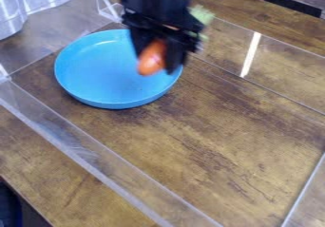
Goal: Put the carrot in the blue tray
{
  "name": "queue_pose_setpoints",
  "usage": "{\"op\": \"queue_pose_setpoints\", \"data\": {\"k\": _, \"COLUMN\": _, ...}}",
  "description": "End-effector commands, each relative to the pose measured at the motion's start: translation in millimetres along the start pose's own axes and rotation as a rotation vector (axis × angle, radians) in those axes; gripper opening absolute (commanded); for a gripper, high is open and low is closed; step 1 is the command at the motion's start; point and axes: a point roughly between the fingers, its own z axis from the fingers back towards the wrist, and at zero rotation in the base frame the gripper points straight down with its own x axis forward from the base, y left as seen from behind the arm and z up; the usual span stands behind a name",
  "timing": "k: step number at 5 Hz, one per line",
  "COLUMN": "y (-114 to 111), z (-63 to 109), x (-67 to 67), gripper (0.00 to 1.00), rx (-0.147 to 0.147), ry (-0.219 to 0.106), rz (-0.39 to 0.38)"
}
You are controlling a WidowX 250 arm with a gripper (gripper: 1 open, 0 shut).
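Note:
The orange carrot is in my gripper. I should let go of it on the blue tray's bottom, between the tray's middle and the tray's near rim (122, 85).
The orange carrot (152, 59) hangs between the black fingers of my gripper (155, 60), which is shut on it and points steeply down. Its green top (200, 17) pokes out at the gripper's right side. The carrot hovers over the right part of the round blue tray (102, 74), above its inner floor near the rim. The picture is slightly blurred by motion, and the gripper's body hides the carrot's upper part.
The tray sits on a dark wooden tabletop (216, 136). A clear plastic wall (76, 141) runs diagonally along the front left. A clear folded stand (117, 0) rises at the back, beyond the tray.

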Motion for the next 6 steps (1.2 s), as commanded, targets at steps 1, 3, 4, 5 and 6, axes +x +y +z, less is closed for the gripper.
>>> {"op": "queue_pose_setpoints", "data": {"k": 1, "y": 27, "z": 15.7, "x": -3.4, "gripper": 0.0, "rx": 0.02, "ry": -0.055, "rz": 0.029}}
{"op": "queue_pose_setpoints", "data": {"k": 3, "y": 33, "z": -4.5, "x": -2.4, "gripper": 0.0, "rx": 0.034, "ry": -0.029, "rz": 0.024}}
{"op": "queue_pose_setpoints", "data": {"k": 4, "y": 24, "z": -10.9, "x": -2.3, "gripper": 0.0, "rx": 0.03, "ry": -0.018, "rz": 0.006}}
{"op": "queue_pose_setpoints", "data": {"k": 5, "y": 17, "z": -20.8, "x": 2.2, "gripper": 0.0, "rx": 0.025, "ry": -0.028, "rz": -0.005}}
{"op": "queue_pose_setpoints", "data": {"k": 6, "y": 18, "z": -32.6, "x": 8.3, "gripper": 0.0, "rx": 0.028, "ry": -0.019, "rz": -0.014}}
